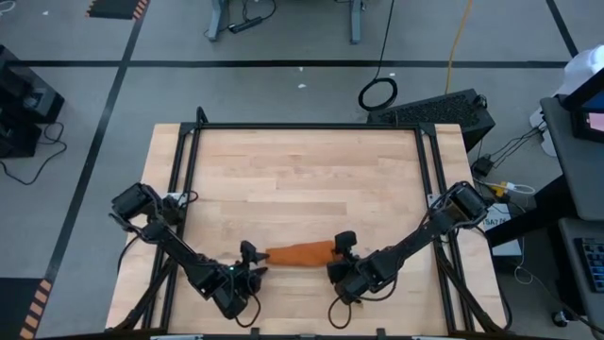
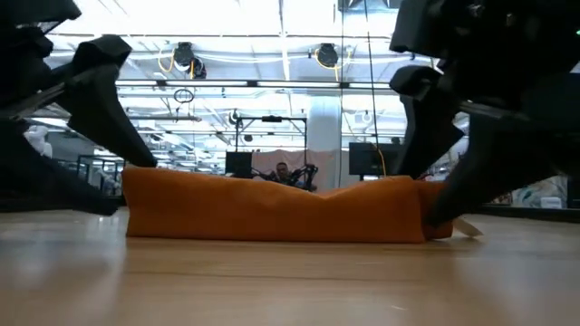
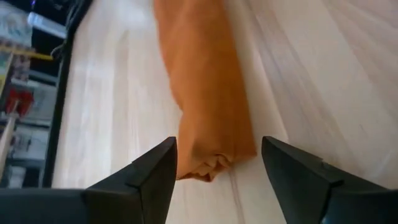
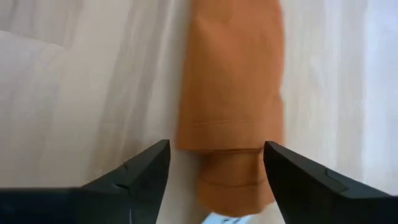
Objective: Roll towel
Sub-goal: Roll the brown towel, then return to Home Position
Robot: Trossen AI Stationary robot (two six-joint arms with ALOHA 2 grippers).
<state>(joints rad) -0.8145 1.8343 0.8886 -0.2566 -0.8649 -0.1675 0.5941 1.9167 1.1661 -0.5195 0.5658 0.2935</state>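
Observation:
Next, my left gripper closes empty well above the end of the rolled towel [image 1: 273,255] [image 3: 214,149], the end that is away from the white tag.
The towel [image 1: 300,253] is a burnt-orange cloth rolled into a long bundle that lies flat on the wooden table [image 1: 302,179], near its front edge. In the low view the towel [image 2: 276,208] lies as a low roll with a small white tag [image 2: 468,227] at its right end. My left gripper [image 3: 217,165] is open at the roll's left end, one finger on either side, touching nothing. My right gripper [image 4: 214,165] is open at the roll's right end, its fingers likewise apart from the cloth.
A black metal frame [image 1: 302,127] runs along the table's far, left and right sides. The broad far half of the table lies beyond the roll. Desks, cables and equipment stand on the floor around the table.

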